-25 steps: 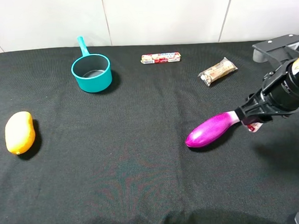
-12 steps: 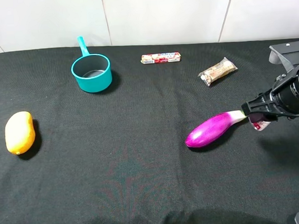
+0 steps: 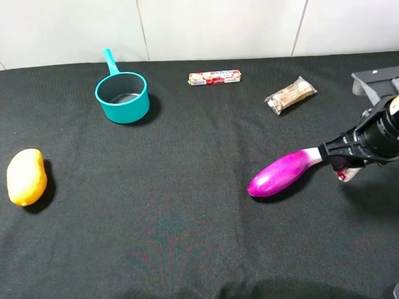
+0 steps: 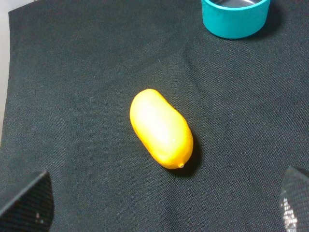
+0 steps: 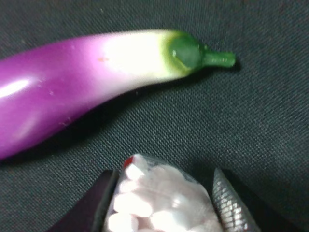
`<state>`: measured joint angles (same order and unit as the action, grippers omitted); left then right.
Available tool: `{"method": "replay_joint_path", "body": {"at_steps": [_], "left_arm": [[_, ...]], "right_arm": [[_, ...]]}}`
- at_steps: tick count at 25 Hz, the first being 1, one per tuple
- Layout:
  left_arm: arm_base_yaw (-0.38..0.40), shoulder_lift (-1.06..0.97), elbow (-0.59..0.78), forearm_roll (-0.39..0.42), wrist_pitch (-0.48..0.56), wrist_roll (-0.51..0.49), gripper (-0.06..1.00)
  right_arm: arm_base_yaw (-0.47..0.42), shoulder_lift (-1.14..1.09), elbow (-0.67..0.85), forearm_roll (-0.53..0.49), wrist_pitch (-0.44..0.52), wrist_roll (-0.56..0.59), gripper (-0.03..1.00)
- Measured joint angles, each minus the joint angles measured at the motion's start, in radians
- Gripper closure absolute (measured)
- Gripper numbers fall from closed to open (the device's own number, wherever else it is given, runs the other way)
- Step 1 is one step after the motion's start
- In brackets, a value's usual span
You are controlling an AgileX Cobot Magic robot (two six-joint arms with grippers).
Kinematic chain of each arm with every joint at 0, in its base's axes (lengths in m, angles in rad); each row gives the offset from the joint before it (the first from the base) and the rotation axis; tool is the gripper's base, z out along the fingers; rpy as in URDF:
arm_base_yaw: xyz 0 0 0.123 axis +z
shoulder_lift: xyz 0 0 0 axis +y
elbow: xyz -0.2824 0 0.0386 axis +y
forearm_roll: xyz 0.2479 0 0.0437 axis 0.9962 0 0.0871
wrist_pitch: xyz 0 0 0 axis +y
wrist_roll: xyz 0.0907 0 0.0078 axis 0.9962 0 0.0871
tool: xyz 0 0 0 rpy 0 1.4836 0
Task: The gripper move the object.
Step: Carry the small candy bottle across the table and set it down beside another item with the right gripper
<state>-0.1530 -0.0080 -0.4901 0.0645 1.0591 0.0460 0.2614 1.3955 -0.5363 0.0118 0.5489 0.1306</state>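
Observation:
Next, my right gripper sets the small clear bottle down and lets go of it on the black cloth [image 3: 335, 184] [image 5: 159, 168] next to the stem end of the purple eggplant.
My right gripper [image 3: 341, 163] is shut on the small clear bottle [image 3: 344, 174], right beside the stem end of the purple eggplant [image 3: 281, 173]. In the right wrist view the bottle [image 5: 157, 198], full of white pieces and with a bit of red label, sits between the two fingers [image 5: 231, 205]; its cap is hidden. The eggplant [image 5: 82, 82] lies just beyond it, apart from it. I cannot tell whether the bottle touches the cloth. My left gripper [image 4: 161, 205] is open and empty, above a yellow mango [image 4: 161, 128].
On the black cloth: a teal saucepan [image 3: 122, 94] at the back left, a long red candy tube [image 3: 214, 77] at the back middle, a wrapped snack bar [image 3: 290, 94] at the back right, the mango [image 3: 26, 176] at the far left.
My right arm has shifted a little to the right and toward the front with the bottle still in its grip. The eggplant and the other things have not moved.

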Motion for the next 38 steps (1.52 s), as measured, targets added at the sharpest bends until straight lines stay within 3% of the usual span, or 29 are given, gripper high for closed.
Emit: {"method": "replay_joint_path", "body": {"at_steps": [9,20,38], "left_arm": [[0.000,0.000,0.000,0.000,0.000,0.000,-0.05],[0.000,0.000,0.000,0.000,0.000,0.000,-0.05],[0.000,0.000,0.000,0.000,0.000,0.000,-0.05]], "right_arm": [[0.000,0.071,0.004,-0.001,-0.045,0.000,0.65],[0.000,0.115,0.106,-0.001,-0.238,0.054,0.65],[0.000,0.139,0.107,-0.001,-0.269,0.063,0.61]]}}
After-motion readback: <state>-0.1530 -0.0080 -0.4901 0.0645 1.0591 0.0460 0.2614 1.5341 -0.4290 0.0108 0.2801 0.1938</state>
